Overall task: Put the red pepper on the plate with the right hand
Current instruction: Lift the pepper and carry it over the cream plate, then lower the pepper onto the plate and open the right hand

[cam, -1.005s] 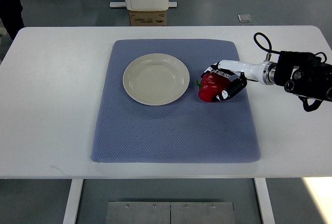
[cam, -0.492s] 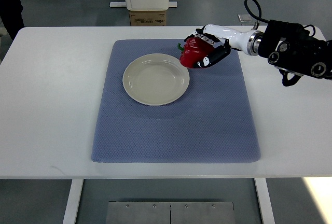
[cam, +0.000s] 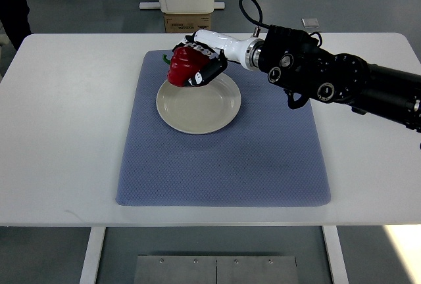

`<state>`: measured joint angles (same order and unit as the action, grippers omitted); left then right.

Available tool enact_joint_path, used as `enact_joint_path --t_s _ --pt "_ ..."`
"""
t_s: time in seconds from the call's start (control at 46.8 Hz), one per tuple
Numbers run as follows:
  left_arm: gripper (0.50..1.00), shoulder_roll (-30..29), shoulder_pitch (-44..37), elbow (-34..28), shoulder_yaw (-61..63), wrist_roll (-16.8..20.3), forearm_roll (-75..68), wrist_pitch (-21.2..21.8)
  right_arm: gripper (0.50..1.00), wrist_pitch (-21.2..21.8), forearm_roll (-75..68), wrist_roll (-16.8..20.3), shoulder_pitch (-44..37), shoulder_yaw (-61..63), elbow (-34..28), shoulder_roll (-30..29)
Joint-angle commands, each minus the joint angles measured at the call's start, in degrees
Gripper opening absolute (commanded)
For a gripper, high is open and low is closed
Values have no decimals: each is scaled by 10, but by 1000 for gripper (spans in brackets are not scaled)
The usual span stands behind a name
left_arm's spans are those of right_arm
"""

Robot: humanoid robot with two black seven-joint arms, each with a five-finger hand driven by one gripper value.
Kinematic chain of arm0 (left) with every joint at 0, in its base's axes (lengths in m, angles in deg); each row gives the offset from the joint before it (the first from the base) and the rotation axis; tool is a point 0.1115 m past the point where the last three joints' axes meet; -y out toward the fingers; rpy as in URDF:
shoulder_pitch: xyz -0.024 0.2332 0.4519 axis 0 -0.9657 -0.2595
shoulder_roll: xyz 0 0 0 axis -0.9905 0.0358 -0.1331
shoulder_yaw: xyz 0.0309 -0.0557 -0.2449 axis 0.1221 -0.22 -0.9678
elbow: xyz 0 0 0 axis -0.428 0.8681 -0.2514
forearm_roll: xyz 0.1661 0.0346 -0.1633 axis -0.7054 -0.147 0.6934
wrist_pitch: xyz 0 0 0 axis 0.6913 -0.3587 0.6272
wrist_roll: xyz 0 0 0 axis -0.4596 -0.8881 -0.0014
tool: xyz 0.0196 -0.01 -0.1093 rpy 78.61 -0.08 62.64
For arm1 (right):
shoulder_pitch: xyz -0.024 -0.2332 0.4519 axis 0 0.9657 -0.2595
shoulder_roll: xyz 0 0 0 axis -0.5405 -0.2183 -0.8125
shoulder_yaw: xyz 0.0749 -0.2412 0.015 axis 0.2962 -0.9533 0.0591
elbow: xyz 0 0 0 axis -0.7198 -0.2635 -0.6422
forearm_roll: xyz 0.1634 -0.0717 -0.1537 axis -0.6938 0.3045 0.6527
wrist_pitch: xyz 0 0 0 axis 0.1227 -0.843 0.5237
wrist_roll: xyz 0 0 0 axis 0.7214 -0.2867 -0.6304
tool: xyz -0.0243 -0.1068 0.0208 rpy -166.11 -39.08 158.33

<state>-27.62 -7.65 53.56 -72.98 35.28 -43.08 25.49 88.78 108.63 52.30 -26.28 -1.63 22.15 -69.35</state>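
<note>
I need to bring the red pepper to rest near the middle of the cream plate (cam: 203, 100) and let go of it there with my right gripper.
My right hand (cam: 195, 62) is shut on a red pepper (cam: 181, 69) and holds it in the air over the far left rim of a cream plate (cam: 204, 110). The plate lies on the far part of a blue-grey mat (cam: 223, 165). The right arm (cam: 329, 77) reaches in from the right edge across the mat's far right corner. The pepper's green stem points left. The left arm is out of view.
The mat lies on a white table (cam: 59, 133). A small grey object (cam: 310, 22) lies on the floor beyond the table's far edge. A white stand with a cardboard box (cam: 187, 22) is on the floor beyond the table.
My right hand has lifted the red pepper off the mat to the plate's right and carried it up and left, to above the plate's far left rim.
</note>
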Motion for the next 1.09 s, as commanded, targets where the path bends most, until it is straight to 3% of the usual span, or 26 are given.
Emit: enact_joint_path --t_s 0.0,1.07 --pt "1000 0 0 0 0 0 0 0 500 -1 0 0 2 0 12 0" --pt "1000 0 0 0 0 0 0 0 500 0 -15 -23 83 19 3 0"
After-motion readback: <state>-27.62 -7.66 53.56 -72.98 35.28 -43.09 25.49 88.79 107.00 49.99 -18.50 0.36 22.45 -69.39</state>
